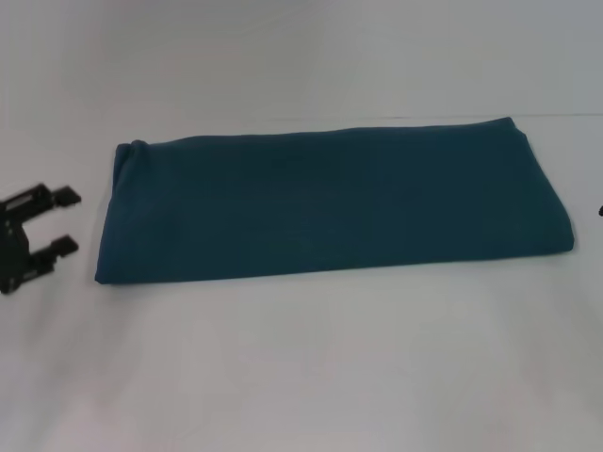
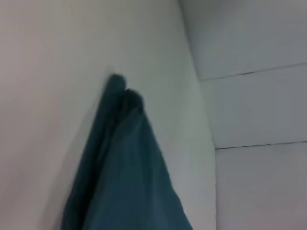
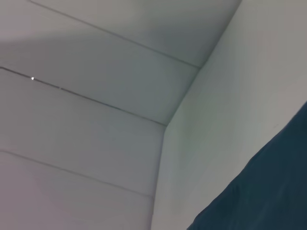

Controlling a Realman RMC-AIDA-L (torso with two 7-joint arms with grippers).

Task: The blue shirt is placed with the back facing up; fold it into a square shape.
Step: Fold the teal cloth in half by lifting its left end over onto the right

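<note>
The robot's left gripper needs to close on the near corner [image 1: 110,269] of the blue shirt, at the end of the shirt nearest to that gripper.
The blue shirt [image 1: 330,202] lies on the white table as a long, flat, folded rectangle, plain side up, stretching from left to right across the middle. No print shows. My left gripper [image 1: 66,222] is open and empty at the left edge of the head view, just left of the shirt's left end. The left wrist view shows that end of the shirt [image 2: 124,172]. My right gripper is almost wholly out of the head view at the far right edge. A corner of the shirt [image 3: 264,191] shows in the right wrist view.
The white table [image 1: 301,367] spreads in front of and behind the shirt. A white panelled wall [image 3: 96,96] stands behind the table.
</note>
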